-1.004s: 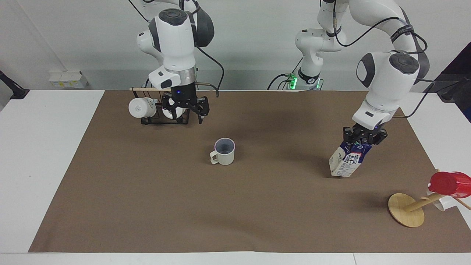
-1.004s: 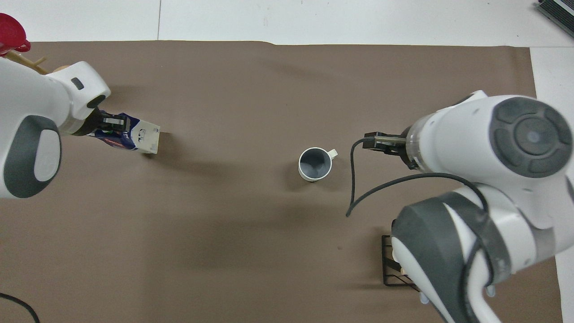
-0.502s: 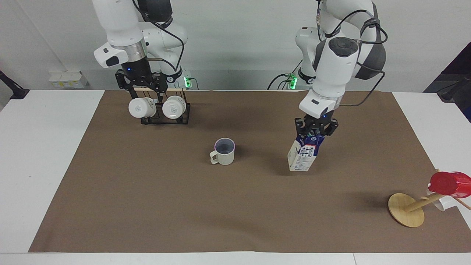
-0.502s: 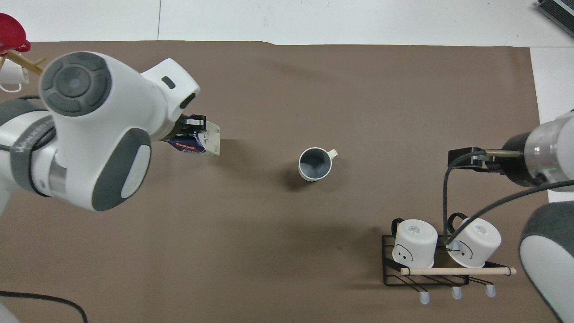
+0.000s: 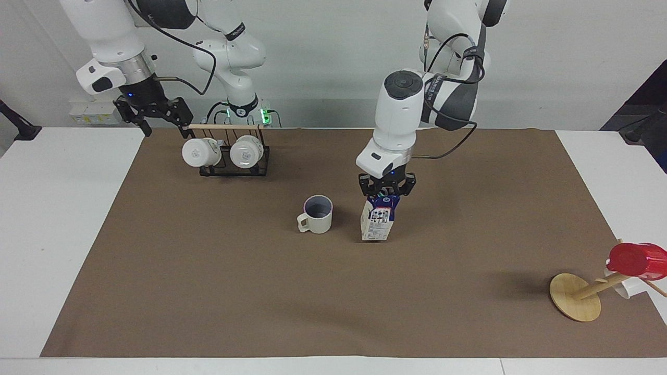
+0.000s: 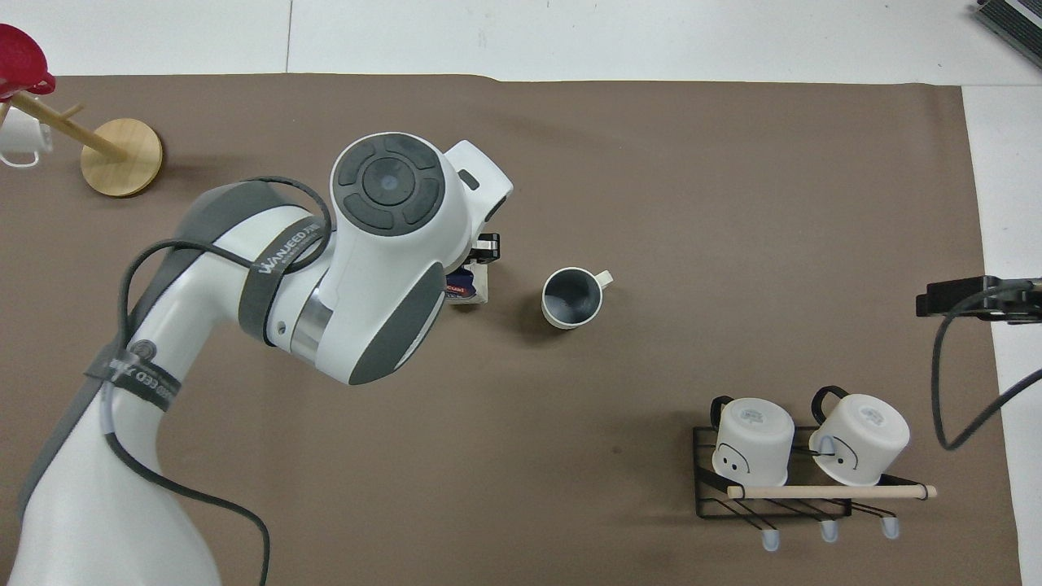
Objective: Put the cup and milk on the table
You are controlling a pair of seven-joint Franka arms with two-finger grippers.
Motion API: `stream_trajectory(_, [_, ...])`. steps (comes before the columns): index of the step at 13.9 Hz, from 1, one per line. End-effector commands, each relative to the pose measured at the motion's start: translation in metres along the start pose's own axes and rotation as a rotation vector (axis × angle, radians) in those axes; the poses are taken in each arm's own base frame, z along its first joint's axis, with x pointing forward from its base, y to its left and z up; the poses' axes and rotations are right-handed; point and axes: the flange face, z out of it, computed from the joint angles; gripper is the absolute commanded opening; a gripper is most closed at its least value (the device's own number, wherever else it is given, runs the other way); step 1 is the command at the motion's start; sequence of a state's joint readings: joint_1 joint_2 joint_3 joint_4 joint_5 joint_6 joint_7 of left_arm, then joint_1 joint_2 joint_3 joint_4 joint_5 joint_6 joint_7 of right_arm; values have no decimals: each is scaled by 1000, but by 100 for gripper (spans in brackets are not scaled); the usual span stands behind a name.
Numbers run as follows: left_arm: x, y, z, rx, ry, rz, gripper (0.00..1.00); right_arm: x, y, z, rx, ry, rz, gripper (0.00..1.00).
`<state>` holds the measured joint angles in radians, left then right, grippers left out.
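Note:
Next, I let go of the milk with my left gripper on the brown paper (image 6: 505, 309) beside the cup, opposite the handle of the cup.
The cup (image 5: 316, 214) (image 6: 572, 298), a cream mug with a grey inside, stands upright on the brown paper of the table (image 5: 208, 291) near its middle. Beside it, toward the left arm's end, is the blue and white milk (image 5: 377, 221) carton, nearly upright. My left gripper (image 5: 386, 194) is shut on its gabled top. I cannot tell whether its base touches the paper. In the overhead view the left arm hides all but a corner of the milk (image 6: 470, 290). My right gripper (image 5: 162, 122) hangs open and holds nothing, over the table's edge beside the mug rack.
A black wire rack (image 5: 234, 169) (image 6: 773, 505) with two white mugs stands near the robots toward the right arm's end. An upright wooden mug tree (image 5: 576, 298) (image 6: 122, 146) with a red cup (image 5: 637, 260) sits far from the robots at the left arm's end.
My left arm has carried the milk from the left arm's end to right beside the cup. My right gripper has drawn back from near the cup toward the table's corner.

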<state>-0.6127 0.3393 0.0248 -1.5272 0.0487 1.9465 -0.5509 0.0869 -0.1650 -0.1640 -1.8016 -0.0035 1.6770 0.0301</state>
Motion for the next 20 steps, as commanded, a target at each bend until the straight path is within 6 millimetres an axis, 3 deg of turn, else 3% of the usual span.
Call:
stream_trajectory(1, [2, 32, 3, 3, 19, -10, 20, 17, -1, -18, 11, 20, -8, 100])
stream_trajectory(4, [-3, 44, 1, -24, 28, 2, 21, 40, 13, -39, -2, -40, 24, 100])
stream_trajectory(8, [-7, 47, 2, -25, 29, 8, 23, 38, 17, -61, -9, 4, 8, 100])
stream_trajectory(11, [-8, 45, 6, -19, 23, 11, 26, 20, 14, -51, 2, -15, 16, 100])
stream_trajectory(15, [-16, 44, 14, -16, 8, 24, 33, 17, 10, -50, -1, -18, 17, 100])
stream_trajectory(18, [-21, 42, 16, -13, -1, 31, 53, 18, -14, -50, -22, -17, 10, 100])
stream_trajectory(19, [-21, 42, 16, -13, 1, 31, 70, 16, -18, -51, -23, -18, 15, 100])
stream_trajectory(20, [-21, 43, 14, -14, 2, 33, 94, 17, -19, -51, -27, -18, 9, 100])
